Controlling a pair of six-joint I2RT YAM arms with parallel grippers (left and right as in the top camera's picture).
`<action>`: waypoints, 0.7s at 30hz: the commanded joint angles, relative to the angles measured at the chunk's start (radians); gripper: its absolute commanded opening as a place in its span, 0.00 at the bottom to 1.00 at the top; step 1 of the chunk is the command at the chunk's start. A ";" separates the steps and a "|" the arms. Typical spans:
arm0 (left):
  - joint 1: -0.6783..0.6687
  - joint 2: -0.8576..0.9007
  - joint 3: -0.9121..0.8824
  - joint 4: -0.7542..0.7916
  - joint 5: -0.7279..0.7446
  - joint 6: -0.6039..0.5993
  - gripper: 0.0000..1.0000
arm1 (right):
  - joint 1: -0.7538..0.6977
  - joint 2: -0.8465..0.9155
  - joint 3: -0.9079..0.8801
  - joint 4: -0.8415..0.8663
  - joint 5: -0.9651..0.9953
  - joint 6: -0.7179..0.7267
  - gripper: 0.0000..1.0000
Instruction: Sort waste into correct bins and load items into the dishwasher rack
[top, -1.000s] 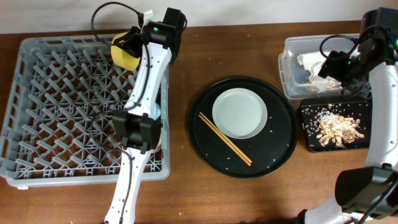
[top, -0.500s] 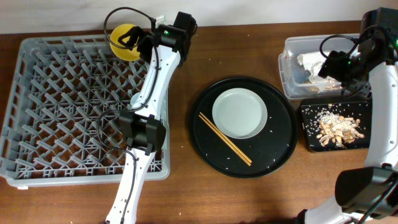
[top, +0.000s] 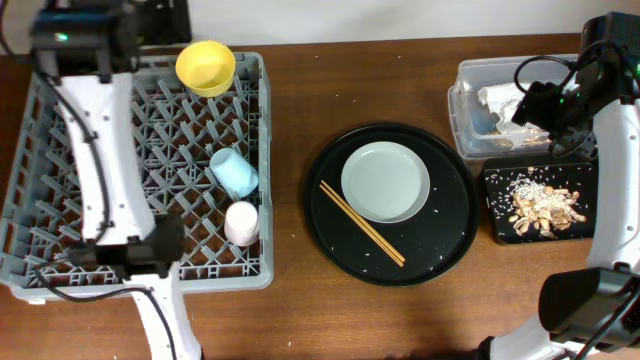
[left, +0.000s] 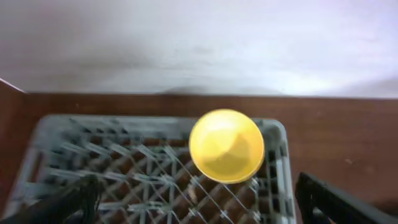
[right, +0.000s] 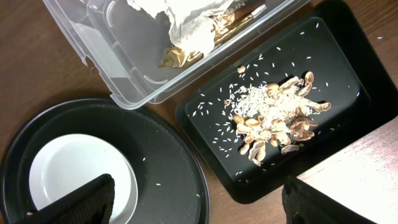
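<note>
I should move my left gripper to the small yellow bowl next and close it on the bowl's rim (top: 178, 69) (left: 191, 149), on the bowl's side away from the round black tray.
The small yellow bowl (top: 205, 68) (left: 227, 146) rests in the far right corner of the grey dishwasher rack (top: 60, 230). My left gripper (left: 199, 208) hovers open behind it, holding nothing. A light blue cup (top: 235, 172) and a pink cup (top: 242, 222) lie in the rack near its right side. The pale grey plate (top: 385, 183) and the chopsticks (top: 362, 223) sit on the round black tray (top: 450, 235). Tissue (right: 180, 18) lies in the clear tub (right: 112, 68). Rice and brown chunks (right: 273, 115) fill the black tray (right: 336, 62). My right gripper (right: 199, 205) hangs open and empty above the clear tub's near edge.
Stray rice grains (right: 158, 183) dot the round black tray. A wall runs along the table's far edge behind the rack. Bare wood (top: 290, 100) separates the rack from the round tray. The left arm (top: 100, 150) stretches over the rack's left half.
My left gripper has let go of the yellow bowl and swung back and left, which uncovers the two cups. The right arm has not moved.
</note>
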 joint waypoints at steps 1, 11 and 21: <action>0.119 0.091 -0.094 -0.002 0.331 -0.006 0.99 | 0.004 0.003 -0.002 0.003 0.011 0.004 0.87; 0.151 0.358 -0.156 0.167 0.319 -0.049 0.67 | 0.004 0.003 -0.002 0.002 0.012 0.004 0.87; 0.138 0.394 -0.157 0.220 0.319 -0.059 0.10 | 0.004 0.003 -0.002 -0.003 0.012 0.003 0.87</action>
